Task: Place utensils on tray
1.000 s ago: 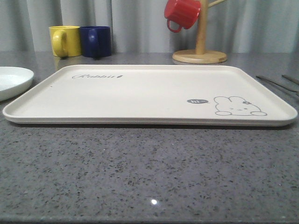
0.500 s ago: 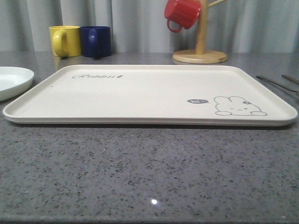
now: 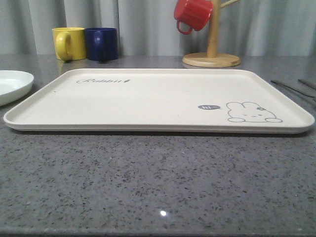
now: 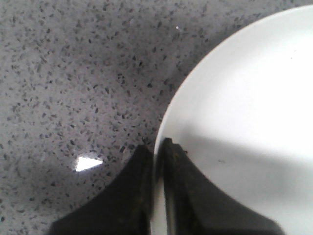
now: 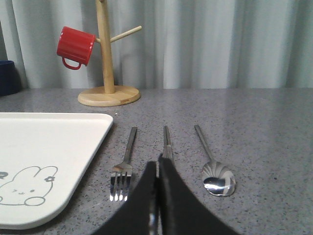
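Next, my left gripper releases the white plate on the cream tray, over the cursive lettering (image 3: 113, 91) across from the bunny drawing.
The cream tray (image 3: 148, 96) with its bunny drawing lies flat mid-table, and its corner (image 5: 49, 142) sits left of the cutlery. A fork (image 5: 124, 164), a knife (image 5: 167, 139) and a spoon (image 5: 217, 178) lie side by side on the table; their thin handles (image 3: 291, 88) show past the tray's right rim. My right gripper (image 5: 157, 164) is shut, low over the near end of the cutlery, which runs on beneath it. My left gripper (image 4: 157, 144) straddles the rim of the white plate (image 4: 244, 98), its fingers closed on that rim.
The white plate (image 3: 12, 84) sits at the far left of the table. A yellow mug (image 3: 68, 43) and a blue mug (image 3: 101, 43) stand at the back left. A wooden mug tree (image 3: 211, 59) holding a red mug (image 3: 192, 14) stands at the back right.
The white plate has slid a little to the left. The tray's left corner has shifted very slightly right. The cutlery has not moved.
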Robot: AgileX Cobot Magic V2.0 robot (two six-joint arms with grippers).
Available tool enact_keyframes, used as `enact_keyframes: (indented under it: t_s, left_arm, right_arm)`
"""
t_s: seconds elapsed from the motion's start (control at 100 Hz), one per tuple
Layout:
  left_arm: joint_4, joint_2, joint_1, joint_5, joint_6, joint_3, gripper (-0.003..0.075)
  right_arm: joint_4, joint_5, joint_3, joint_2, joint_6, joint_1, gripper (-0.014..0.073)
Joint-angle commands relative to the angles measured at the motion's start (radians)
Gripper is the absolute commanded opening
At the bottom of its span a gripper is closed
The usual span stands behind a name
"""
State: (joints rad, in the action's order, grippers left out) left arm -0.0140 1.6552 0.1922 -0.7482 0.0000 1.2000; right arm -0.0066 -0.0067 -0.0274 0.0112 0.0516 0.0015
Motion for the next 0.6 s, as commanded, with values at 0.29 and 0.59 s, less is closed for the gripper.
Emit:
enact_keyframes:
  t_s: [0.29,0.59]
  left_arm:
    - [0.138,-0.163,0.030,0.009,0.089,0.026,-0.0017]
    - [0.282,-0.323,0.046,-0.042,0.180,0.076,-0.0017]
  right_arm:
    - [0.000,-0.084,0.017,0.018,-0.008,-0.005,-0.0068]
    - [0.000,-0.084,0.017,0.018,-0.008,-0.005,-0.0068]
